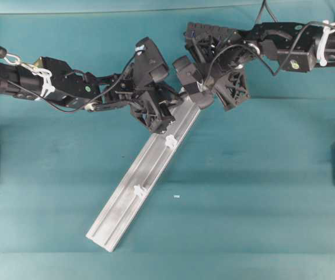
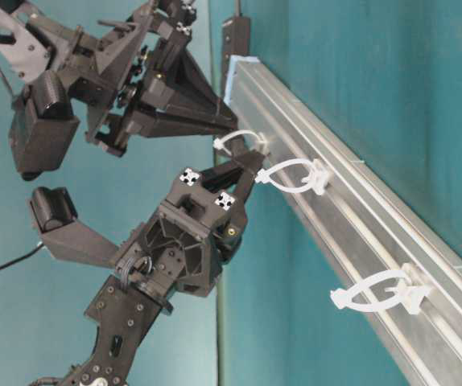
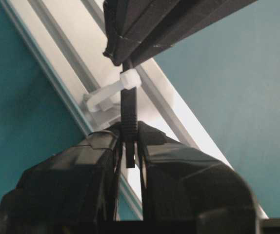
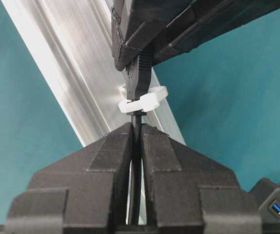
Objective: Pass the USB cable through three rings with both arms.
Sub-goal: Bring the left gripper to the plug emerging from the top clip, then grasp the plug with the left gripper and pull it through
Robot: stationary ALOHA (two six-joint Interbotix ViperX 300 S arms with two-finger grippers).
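I hold the cord behind the first ring with my right gripper, so I need to open it and take the cord (image 4: 138, 92) past that ring while my left gripper keeps the plug.
The USB cable (image 3: 129, 114) runs straight through the first white ring (image 3: 129, 79) at the rail's upper end. My left gripper (image 3: 129, 139) is shut on the cable's plug end just below that ring. Above the ring (image 4: 142, 101), my right gripper (image 4: 136, 129) is shut on the thin cord (image 4: 136, 146). In the overhead view both grippers (image 1: 166, 112) (image 1: 195, 93) crowd over the rail's top and hide that ring. The second ring (image 1: 170, 140) and third ring (image 1: 138, 190) stand free farther down the rail, with nothing through them.
The silver rail (image 1: 126, 216) lies diagonally on the teal table. The black hub (image 4: 276, 207) with a blue socket sits by the rail's upper end. A small white scrap (image 1: 177, 196) lies to the right of the rail. Arm bases stand at both side edges.
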